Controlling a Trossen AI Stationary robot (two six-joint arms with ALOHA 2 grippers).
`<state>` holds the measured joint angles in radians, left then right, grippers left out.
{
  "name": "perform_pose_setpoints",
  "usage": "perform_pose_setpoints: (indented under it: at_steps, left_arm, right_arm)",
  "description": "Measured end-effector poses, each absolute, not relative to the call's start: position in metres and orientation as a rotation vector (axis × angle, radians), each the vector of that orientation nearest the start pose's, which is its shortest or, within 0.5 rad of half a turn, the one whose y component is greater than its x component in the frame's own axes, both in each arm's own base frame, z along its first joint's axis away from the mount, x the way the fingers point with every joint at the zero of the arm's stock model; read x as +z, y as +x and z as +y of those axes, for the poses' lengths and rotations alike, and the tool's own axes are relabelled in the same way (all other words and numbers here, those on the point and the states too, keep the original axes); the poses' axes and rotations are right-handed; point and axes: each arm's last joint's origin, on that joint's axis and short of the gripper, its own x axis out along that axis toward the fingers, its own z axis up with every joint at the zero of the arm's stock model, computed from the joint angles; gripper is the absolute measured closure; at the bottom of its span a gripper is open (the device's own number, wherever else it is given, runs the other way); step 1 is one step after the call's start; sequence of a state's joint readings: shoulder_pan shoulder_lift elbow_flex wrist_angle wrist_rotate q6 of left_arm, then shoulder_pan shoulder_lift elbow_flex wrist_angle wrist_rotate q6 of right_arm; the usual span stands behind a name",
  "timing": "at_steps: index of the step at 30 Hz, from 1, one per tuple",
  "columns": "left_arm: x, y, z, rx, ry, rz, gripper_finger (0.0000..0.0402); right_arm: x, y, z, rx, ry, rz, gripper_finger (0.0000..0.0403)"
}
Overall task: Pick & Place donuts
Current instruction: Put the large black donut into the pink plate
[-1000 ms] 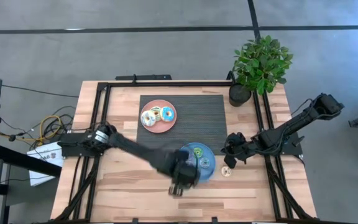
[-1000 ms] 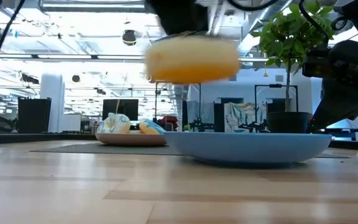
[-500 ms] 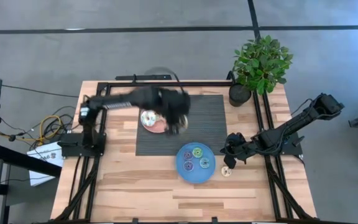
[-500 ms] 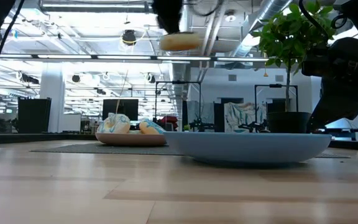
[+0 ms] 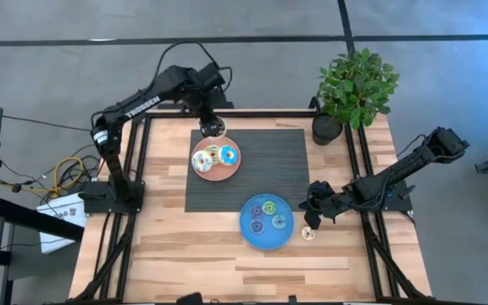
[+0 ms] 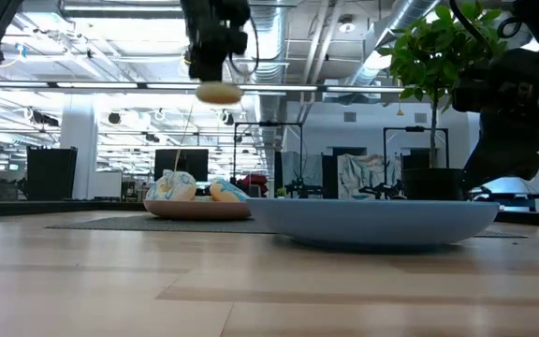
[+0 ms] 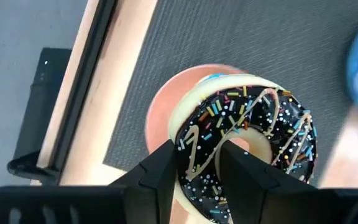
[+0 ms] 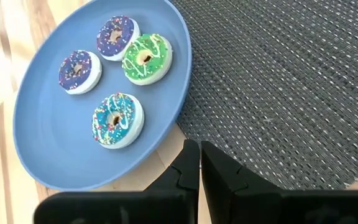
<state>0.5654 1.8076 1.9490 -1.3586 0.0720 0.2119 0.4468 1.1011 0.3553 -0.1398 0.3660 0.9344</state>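
Observation:
Next, I release the black donut from my left gripper on the far part of the pink plate (image 5: 213, 146) (image 7: 202, 138), so that it lands beside the blue donut.
My left gripper (image 5: 213, 127) is shut on a dark brown iced donut (image 7: 272, 137) with coloured sprinkles. It hangs high over the far edge of the pink plate (image 5: 219, 175). That plate carries a cream donut (image 5: 202, 161) and a blue one (image 5: 226, 155). The blue plate (image 8: 48, 155) holds several donuts: two purple, a green (image 8: 145, 57) and a blue (image 8: 117, 118). A small cream donut (image 5: 309, 232) lies on the wood right of the blue plate. My right gripper (image 8: 199, 149) is shut and waits just right of that plate. My left gripper pinches one side of the brown donut's ring (image 7: 197, 146), with one finger (image 7: 238, 168) at the hole and the other finger (image 7: 163, 171) outside the rim. The fingers point down from above. The donut (image 6: 218, 93) hangs level below them, lifted clear.
Under the pink plate lies a dark ribbed mat (image 5: 269, 165), and the blue plate overlaps its near edge. A potted plant (image 5: 354, 85) stands at the far right corner. Black rails run along the left, right and far sides. Bare wood shows at the near side.
My left gripper has carried the brown donut from the blue plate's near left side up and toward the far left, across the pink plate. It is now above that plate's far edge. It has stayed shut on the donut throughout.

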Motion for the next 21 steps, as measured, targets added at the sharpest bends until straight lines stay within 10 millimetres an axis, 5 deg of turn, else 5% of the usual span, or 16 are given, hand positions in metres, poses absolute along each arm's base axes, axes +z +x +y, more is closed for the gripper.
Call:
perform_pose_setpoints:
  at_steps: [13,21]
  left_arm:
    - [0.264,0.272,0.245,0.320,-0.282,1.178,0.0294]
    - [0.228,0.253,0.258,0.302,-0.382,1.129,0.0294]
  right_arm:
    - [0.144,0.169,0.069,-0.285,0.516,0.756,0.0396]
    - [0.144,0.169,0.069,-0.284,0.518,0.754,0.0396]
